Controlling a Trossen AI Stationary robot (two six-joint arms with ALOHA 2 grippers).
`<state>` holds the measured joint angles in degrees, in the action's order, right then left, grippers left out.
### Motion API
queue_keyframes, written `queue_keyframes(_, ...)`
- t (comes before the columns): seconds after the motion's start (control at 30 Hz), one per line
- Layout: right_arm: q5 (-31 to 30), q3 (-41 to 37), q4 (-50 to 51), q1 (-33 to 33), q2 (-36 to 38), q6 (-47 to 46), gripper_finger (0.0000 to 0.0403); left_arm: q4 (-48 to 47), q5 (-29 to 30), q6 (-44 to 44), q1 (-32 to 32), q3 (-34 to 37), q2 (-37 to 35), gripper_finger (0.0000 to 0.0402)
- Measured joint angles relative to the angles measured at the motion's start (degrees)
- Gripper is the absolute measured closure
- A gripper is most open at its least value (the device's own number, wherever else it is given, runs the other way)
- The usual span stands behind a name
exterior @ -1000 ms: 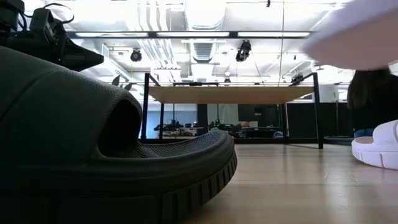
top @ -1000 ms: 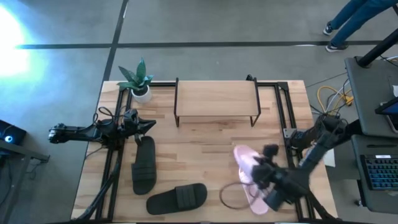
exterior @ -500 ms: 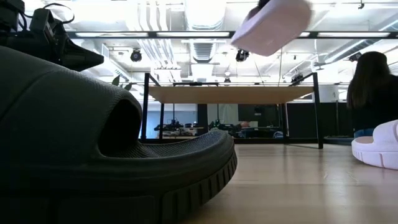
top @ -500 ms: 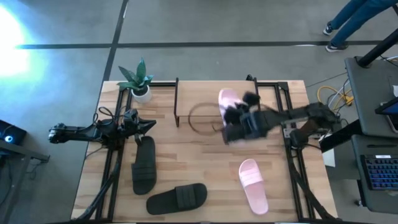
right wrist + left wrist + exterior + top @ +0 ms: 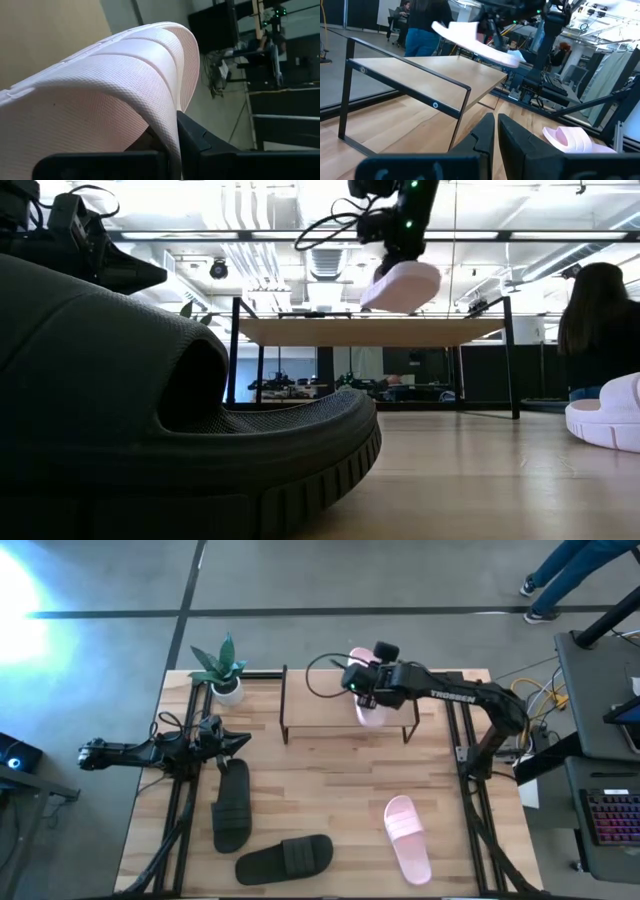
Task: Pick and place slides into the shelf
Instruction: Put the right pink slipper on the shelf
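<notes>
The pink slide is hanging tilted over the shelf board, so next my right gripper puts the slide down, opens, then grabs its strap (image 5: 142, 65) again and straightens it.
One pale pink slide (image 5: 374, 712) hangs under my right gripper (image 5: 366, 686) above the right part of the shelf (image 5: 330, 700); the low view shows this slide (image 5: 402, 285) tilted, just over the top board (image 5: 370, 331). My right gripper is shut on it. The other pink slide (image 5: 407, 837) lies sole down on the table's near right. Two dark slides (image 5: 231, 803) (image 5: 285, 857) lie sole down on the near left. My left gripper (image 5: 238, 743) waits shut at the table's left, above the upper dark slide. My right gripper holds the pink slide by its wide strap (image 5: 150, 95). The strap's edge (image 5: 175, 127) runs down between the two fingers; one finger (image 5: 200, 142) shows outside it, and the strap hides the other. The fingers come from above. The slide hangs tilted, clear of the shelf board.
A potted plant (image 5: 222, 668) stands at the far left corner beside the shelf. Black frame rails (image 5: 462, 730) run along both table sides. A cable loop (image 5: 322, 670) trails from the right arm over the shelf. A person (image 5: 592, 330) stands beyond the table, right.
My right gripper has carried the pink slide from the table's near right, up and toward the far edge, turning it about on the way. It then came down over the right part of the shelf board. The other slides and my left arm have stayed put.
</notes>
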<state>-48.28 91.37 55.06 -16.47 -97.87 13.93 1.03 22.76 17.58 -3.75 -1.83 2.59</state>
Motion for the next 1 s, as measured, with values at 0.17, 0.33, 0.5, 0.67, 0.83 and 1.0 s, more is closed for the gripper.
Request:
queue_keyframes(0.17,1.7,-0.07,-3.54,-1.06,-1.47,2.46,0.039,0.01,0.01,-0.01,0.0,0.0,0.0,0.0393)
queue_keyframes(0.33,2.14,-0.46,-2.42,-1.58,-4.53,1.26,0.039,-0.01,0.01,0.0,0.0,0.0,0.01,0.0393)
queue_keyframes(0.5,-0.44,-0.42,0.46,-1.72,-7.23,-2.52,0.039,0.01,-0.01,-0.01,-0.02,0.0,0.0,0.0393)
queue_keyframes(0.67,-1.26,-0.26,4.08,-1.77,-7.71,-8.68,0.039,0.01,0.01,-0.01,0.0,0.0,0.05,0.0393)
queue_keyframes(0.83,1.04,-0.33,4.75,-1.58,-6.71,-11.42,0.039,-0.01,-0.01,0.01,0.0,0.0,0.0,0.0393)
queue_keyframes(1.0,5.12,-0.35,5.55,-1.45,-6.25,-12.01,0.0373,-0.01,-0.01,-0.01,-0.02,0.0,0.04,0.0393)
